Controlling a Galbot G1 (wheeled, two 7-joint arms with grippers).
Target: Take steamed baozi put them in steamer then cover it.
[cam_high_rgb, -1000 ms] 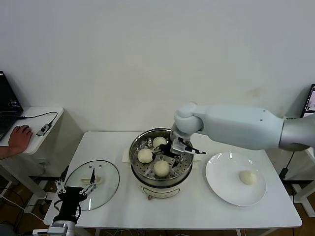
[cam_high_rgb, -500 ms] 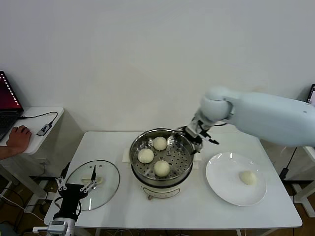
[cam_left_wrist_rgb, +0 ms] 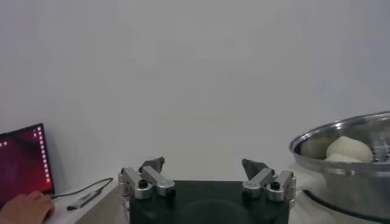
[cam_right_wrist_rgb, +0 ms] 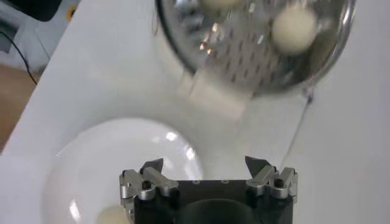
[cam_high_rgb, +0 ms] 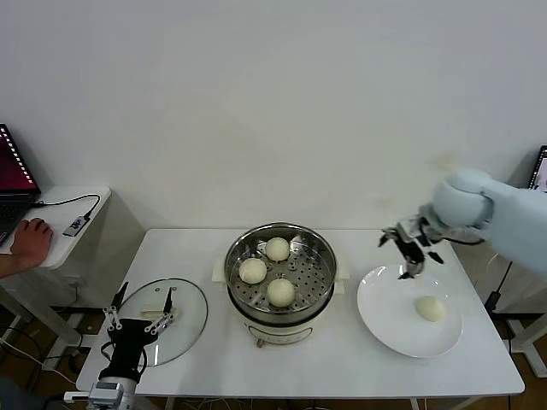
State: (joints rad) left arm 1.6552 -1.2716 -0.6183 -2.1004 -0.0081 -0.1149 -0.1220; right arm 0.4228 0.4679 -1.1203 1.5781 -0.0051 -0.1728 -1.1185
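Note:
The lone baozi is on the white plate. My right gripper should go to it next and close around that baozi's sides (cam_high_rgb: pixel 432 308) (cam_right_wrist_rgb: pixel 114 216).
The steel steamer (cam_high_rgb: pixel 321 253) stands mid-table with three steamed baozi on its tray (cam_high_rgb: pixel 276 248) (cam_high_rgb: pixel 252 270) (cam_high_rgb: pixel 281 292). One more baozi (cam_high_rgb: pixel 430 308) lies on the white plate (cam_high_rgb: pixel 389 320) to the right. My right gripper (cam_high_rgb: pixel 405 256) hangs open and empty above the plate's far left rim, short of that bun. The right wrist view shows the right gripper (cam_right_wrist_rgb: pixel 205 164) over the plate (cam_right_wrist_rgb: pixel 116 164), the bun (cam_right_wrist_rgb: pixel 113 215) and the steamer (cam_right_wrist_rgb: pixel 256 55). The glass cover (cam_high_rgb: pixel 190 312) lies flat at the left. My left gripper (cam_high_rgb: pixel 143 299) waits open above its near edge.
A side table (cam_high_rgb: pixel 81 201) at the far left holds a laptop (cam_left_wrist_rgb: pixel 24 161), a cable and a person's hand (cam_high_rgb: pixel 32 239). A wall runs behind the white table (cam_high_rgb: pixel 342 367). The left wrist view shows the steamer's rim (cam_left_wrist_rgb: pixel 341 131) off to one side.
My right gripper has left the steamer and swung right to the plate's far rim, open and empty. The same three baozi still show in the steamer. The left gripper barely shifted.

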